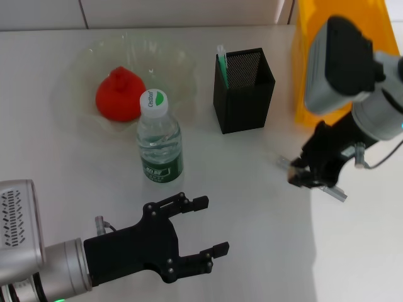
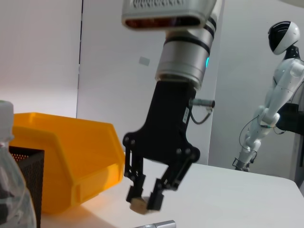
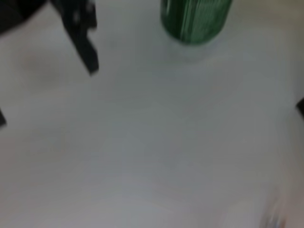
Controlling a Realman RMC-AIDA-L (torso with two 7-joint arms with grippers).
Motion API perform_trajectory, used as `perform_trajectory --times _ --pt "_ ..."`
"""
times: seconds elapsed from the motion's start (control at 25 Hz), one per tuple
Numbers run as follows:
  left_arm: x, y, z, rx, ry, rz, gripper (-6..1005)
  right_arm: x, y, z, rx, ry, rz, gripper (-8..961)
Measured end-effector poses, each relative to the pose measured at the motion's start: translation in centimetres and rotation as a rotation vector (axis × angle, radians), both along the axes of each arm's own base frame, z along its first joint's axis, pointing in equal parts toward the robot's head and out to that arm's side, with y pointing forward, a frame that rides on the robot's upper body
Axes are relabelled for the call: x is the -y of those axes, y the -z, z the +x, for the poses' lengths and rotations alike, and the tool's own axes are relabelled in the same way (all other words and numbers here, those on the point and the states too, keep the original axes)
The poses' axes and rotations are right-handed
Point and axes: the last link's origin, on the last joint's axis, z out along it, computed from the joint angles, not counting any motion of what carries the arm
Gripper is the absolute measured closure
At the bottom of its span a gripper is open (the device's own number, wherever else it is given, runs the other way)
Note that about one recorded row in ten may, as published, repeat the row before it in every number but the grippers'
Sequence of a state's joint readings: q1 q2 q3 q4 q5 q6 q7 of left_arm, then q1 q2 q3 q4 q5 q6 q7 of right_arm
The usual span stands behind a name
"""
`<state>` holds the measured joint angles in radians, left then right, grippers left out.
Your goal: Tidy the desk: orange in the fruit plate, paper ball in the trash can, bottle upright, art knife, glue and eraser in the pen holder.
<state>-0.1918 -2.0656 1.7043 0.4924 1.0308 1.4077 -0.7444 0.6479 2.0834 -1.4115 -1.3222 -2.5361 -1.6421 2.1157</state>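
Observation:
Next, my right gripper releases the tan eraser so that it goes inside the black mesh pen holder (image 1: 247, 70), beside the green-and-white stick.
My right gripper (image 1: 303, 177) hangs just above the table to the right of the black mesh pen holder (image 1: 244, 89). In the left wrist view it (image 2: 145, 200) is shut on a small tan eraser (image 2: 139, 204). A grey art knife (image 1: 338, 192) lies on the table under it; its end shows in the left wrist view (image 2: 159, 224). A green-and-white stick (image 1: 221, 60) stands in the holder. The bottle (image 1: 159, 141) stands upright. The red-orange fruit (image 1: 118, 94) lies in the clear fruit plate (image 1: 179, 63). My left gripper (image 1: 204, 229) is open and empty near the front edge. No paper ball shows.
A yellow bin (image 1: 343, 38) stands at the back right, behind my right arm. The right wrist view shows the bottle's green base (image 3: 194, 19) and one finger of the left gripper (image 3: 83, 38) over bare white table.

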Motion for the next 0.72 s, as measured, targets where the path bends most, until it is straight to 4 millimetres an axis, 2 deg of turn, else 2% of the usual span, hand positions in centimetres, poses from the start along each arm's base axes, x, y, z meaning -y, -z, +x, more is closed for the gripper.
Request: perform_trajectory --times 0.08,0.12,0.16,0.24,0.4,0.72 --pt "0.0 0.0 0.0 -0.001 0.001 0.001 207 -0.4 -0.8 -1.2 -0.073 0.010 0.046 710" --pt "0.0 0.0 0.0 -0.001 0.001 0.002 207 -1.3 -1.8 -2.3 -0.127 0.008 0.125 711" --pt "0.0 0.0 0.0 -0.001 0.001 0.002 207 -1.3 -1.8 -2.3 -0.127 0.008 0.125 711" --pt "0.0 0.0 0.0 -0.001 0.002 0.002 207 -2.8 -3.0 -3.8 -0.192 -0.030 0.260 711" --pt "-0.1 0.0 0.0 -0.002 0.003 0.002 207 -4.0 -3.3 -4.7 -0.230 -0.063 0.339 709" --pt "-0.1 0.0 0.1 -0.001 0.000 0.000 207 -5.9 -2.7 -5.5 -0.268 -0.068 0.405 707"
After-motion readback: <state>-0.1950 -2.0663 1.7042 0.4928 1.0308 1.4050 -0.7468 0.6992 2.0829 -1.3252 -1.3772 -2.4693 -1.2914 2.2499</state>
